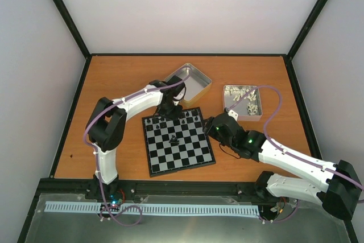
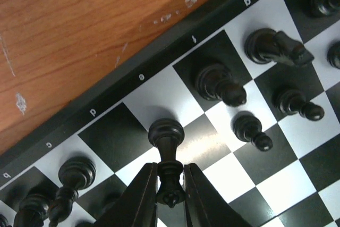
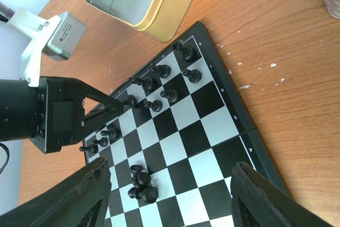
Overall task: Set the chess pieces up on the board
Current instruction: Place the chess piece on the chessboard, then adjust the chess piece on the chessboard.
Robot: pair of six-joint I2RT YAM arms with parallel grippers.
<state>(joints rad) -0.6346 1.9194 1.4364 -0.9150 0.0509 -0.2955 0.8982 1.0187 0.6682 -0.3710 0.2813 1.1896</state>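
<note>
My left gripper is holding the black piece with its base on the light e square, so it should regrip the black piece and move it to the dark d square's middle [image 2: 115, 136].
The board [image 1: 196, 153] with black and light-grey checks lies mid-table. Several black chess pieces [image 1: 196, 117] stand along its far rows, and a few lie toppled near its middle [image 1: 173, 139]. My left gripper [image 1: 169, 109] is over the board's far edge, shut on a black piece [image 2: 167, 147] whose base rests on a back-row square by the letters d and e. Other pieces stand around it in the left wrist view [image 2: 220, 85]. My right gripper [image 1: 215, 124] hovers open and empty at the board's right side; the toppled pieces [image 3: 139, 183] lie to its left.
An open empty metal tin [image 1: 189, 82] sits just beyond the board at the far edge. A second tin [image 1: 243, 101] with pale whitish pieces sits at the far right. The orange table [image 1: 114, 78] is walled on three sides.
</note>
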